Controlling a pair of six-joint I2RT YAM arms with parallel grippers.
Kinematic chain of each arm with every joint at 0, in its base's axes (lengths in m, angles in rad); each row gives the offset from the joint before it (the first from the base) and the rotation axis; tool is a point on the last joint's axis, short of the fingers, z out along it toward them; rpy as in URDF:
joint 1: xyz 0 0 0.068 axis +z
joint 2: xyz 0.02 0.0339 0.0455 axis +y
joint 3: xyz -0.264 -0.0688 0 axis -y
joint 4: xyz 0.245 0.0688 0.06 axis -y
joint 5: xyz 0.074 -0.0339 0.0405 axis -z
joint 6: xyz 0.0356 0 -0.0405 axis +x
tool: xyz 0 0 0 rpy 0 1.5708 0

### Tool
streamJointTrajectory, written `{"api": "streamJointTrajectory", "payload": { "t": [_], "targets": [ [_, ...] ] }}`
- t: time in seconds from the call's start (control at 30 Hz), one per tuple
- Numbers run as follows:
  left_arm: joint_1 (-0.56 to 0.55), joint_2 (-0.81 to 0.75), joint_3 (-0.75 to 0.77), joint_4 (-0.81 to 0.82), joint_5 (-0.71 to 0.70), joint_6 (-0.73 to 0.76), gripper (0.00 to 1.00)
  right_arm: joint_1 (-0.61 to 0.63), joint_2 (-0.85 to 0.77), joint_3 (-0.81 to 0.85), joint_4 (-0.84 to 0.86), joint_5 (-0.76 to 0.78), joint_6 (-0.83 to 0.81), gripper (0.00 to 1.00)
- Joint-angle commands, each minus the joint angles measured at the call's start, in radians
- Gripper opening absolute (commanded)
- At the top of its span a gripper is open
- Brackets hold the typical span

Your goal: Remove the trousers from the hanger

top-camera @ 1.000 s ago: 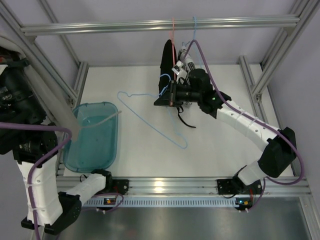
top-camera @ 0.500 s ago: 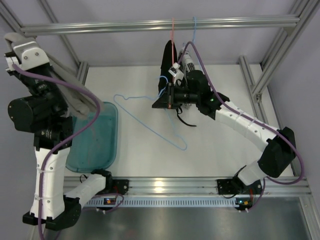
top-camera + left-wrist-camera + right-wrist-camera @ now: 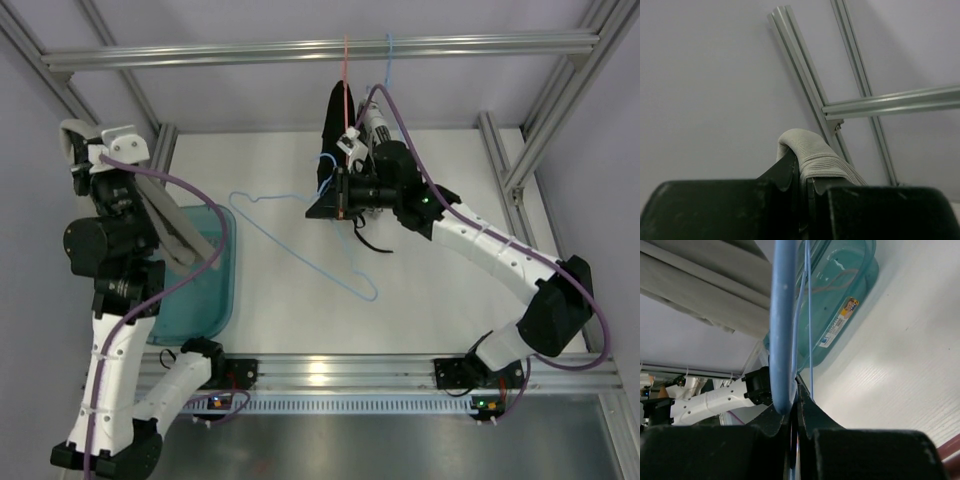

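Next, I let go of the light grey-beige trousers with my left gripper in the middle of the teal bin (image 3: 198, 272).
The light grey-beige trousers (image 3: 168, 222) hang from my left gripper (image 3: 80, 150), which is raised at the left and shut on a fold of them. They trail down into the teal bin (image 3: 205, 300). In the left wrist view the ribbed cloth (image 3: 817, 156) bulges over the shut left gripper (image 3: 802, 172). The bare light blue wire hanger (image 3: 300, 245) stretches over the table, apart from the trousers. My right gripper (image 3: 322, 200) is shut on its wire (image 3: 780, 330), seen between the pinched jaws of the right gripper (image 3: 794, 396). The trousers (image 3: 700, 287) also show there.
A black garment (image 3: 333, 120) on a red-orange hanger (image 3: 347, 60) and another blue hanger (image 3: 390, 50) hang from the top rail (image 3: 200, 52) just behind my right wrist. Aluminium posts (image 3: 520, 160) frame the table. The teal bin also shows in the right wrist view (image 3: 842, 280).
My left arm has swung away from the camera and rightward, carrying the trousers over the teal bin. The right gripper and hanger have barely moved.
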Motion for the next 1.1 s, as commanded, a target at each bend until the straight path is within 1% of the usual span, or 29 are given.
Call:
{"api": "streamJointTrajectory", "payload": {
  "t": [0.0, 0.13, 0.23, 0.33, 0.53, 0.6, 0.63, 0.67, 0.73, 0.77, 0.8, 0.83, 0.87, 0.9, 0.97, 1.0, 1.07],
  "targets": [
    [0.013, -0.066, -0.054, -0.033, 0.013, 0.069, 0.0, 0.011, -0.063, 0.061, 0.002, -0.005, -0.039, 0.0],
    [0.036, -0.134, -0.148, -0.159, 0.005, 0.082, 0.0, 0.012, -0.079, 0.061, -0.024, 0.003, -0.055, 0.0],
    [0.045, -0.162, -0.208, -0.242, -0.006, 0.056, 0.0, 0.011, -0.088, 0.062, -0.032, 0.001, -0.049, 0.0],
    [0.056, -0.174, -0.286, -0.245, -0.004, 0.043, 0.0, 0.012, -0.094, 0.062, -0.033, -0.003, -0.044, 0.0],
    [0.082, -0.174, -0.458, -0.188, 0.006, 0.031, 0.0, 0.012, -0.114, 0.058, -0.042, -0.013, -0.05, 0.0],
    [0.089, -0.171, -0.518, -0.199, 0.008, 0.005, 0.0, 0.012, -0.128, 0.056, -0.046, -0.013, -0.056, 0.0],
    [0.101, -0.168, -0.529, -0.242, 0.008, -0.009, 0.0, 0.012, -0.134, 0.05, -0.049, -0.013, -0.059, 0.0],
    [0.106, -0.162, -0.533, -0.254, 0.0, -0.059, 0.0, 0.012, -0.14, 0.047, -0.05, -0.013, -0.061, 0.0],
    [0.126, -0.152, -0.52, -0.384, 0.008, -0.142, 0.02, 0.012, -0.166, 0.033, -0.055, -0.013, -0.062, 0.0],
    [0.134, -0.151, -0.515, -0.413, 0.008, -0.166, 0.08, 0.012, -0.175, 0.03, -0.056, -0.016, -0.064, 0.0],
    [0.143, -0.148, -0.513, -0.438, 0.012, -0.186, 0.12, 0.014, -0.19, 0.024, -0.058, -0.02, -0.07, 0.0],
    [0.146, -0.148, -0.507, -0.502, 0.017, -0.219, 0.17, 0.014, -0.2, 0.02, -0.062, -0.026, -0.073, 0.0],
    [0.148, -0.151, -0.507, -0.521, 0.019, -0.234, 0.3, 0.014, -0.218, 0.018, -0.07, -0.025, -0.087, 0.0],
    [0.148, -0.155, -0.506, -0.541, 0.022, -0.245, 0.41, 0.016, -0.227, 0.012, -0.075, -0.028, -0.095, 0.0],
    [0.148, -0.171, -0.493, -0.602, 0.052, -0.279, 0.56, 0.017, -0.261, 0.006, -0.081, -0.023, -0.124, 0.0],
    [0.148, -0.175, -0.486, -0.621, 0.062, -0.292, 0.72, 0.017, -0.273, 0.003, -0.095, -0.022, -0.137, 0.0],
    [0.148, -0.174, -0.441, -0.657, 0.097, -0.344, 0.82, 0.023, -0.311, 0.0, -0.11, -0.017, -0.165, 0.0]
  ]
}}
